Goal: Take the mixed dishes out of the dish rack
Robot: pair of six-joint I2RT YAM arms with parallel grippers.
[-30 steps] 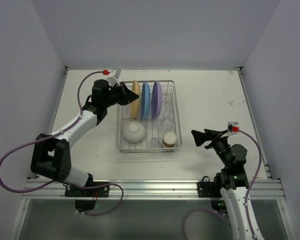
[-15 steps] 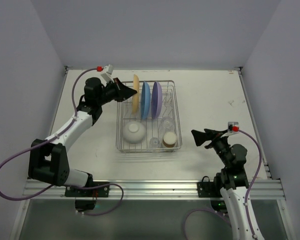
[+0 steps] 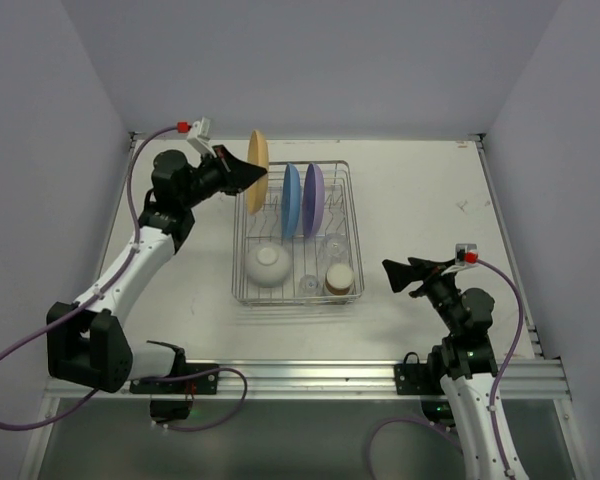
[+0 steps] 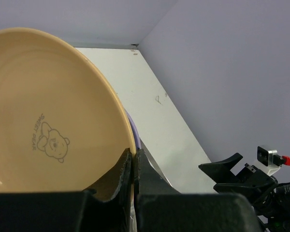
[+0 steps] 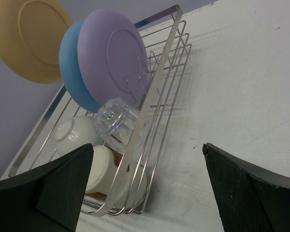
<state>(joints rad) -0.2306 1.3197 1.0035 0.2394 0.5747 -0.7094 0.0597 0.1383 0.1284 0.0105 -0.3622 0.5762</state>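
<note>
My left gripper will set the tan-orange plate down on the white table (image 3: 178,223), beside the dish rack and under the arm of that same left gripper.
My left gripper (image 3: 246,172) is shut on the rim of the tan-orange plate (image 3: 257,170) and holds it upright, lifted above the back left corner of the silver wire dish rack (image 3: 294,298). In the left wrist view the plate (image 4: 43,111) fills the left, pinched between my fingers (image 4: 126,164). The blue plate (image 3: 291,199) and purple plate (image 3: 314,199) stand in the rack's prongs. The white bowl (image 3: 268,265), clear glasses (image 3: 332,245) and brown cup (image 3: 339,279) sit in the rack's front. My right gripper (image 3: 395,274) is open and empty, right of the rack (image 5: 154,101).
The white table (image 3: 420,200) extends right of and behind the rack. Grey walls close in the left, back and right sides. A metal rail (image 3: 310,375) runs along the near edge.
My left gripper has lifted the tan-orange plate almost straight up out of the rack's prongs. The right arm has not moved.
</note>
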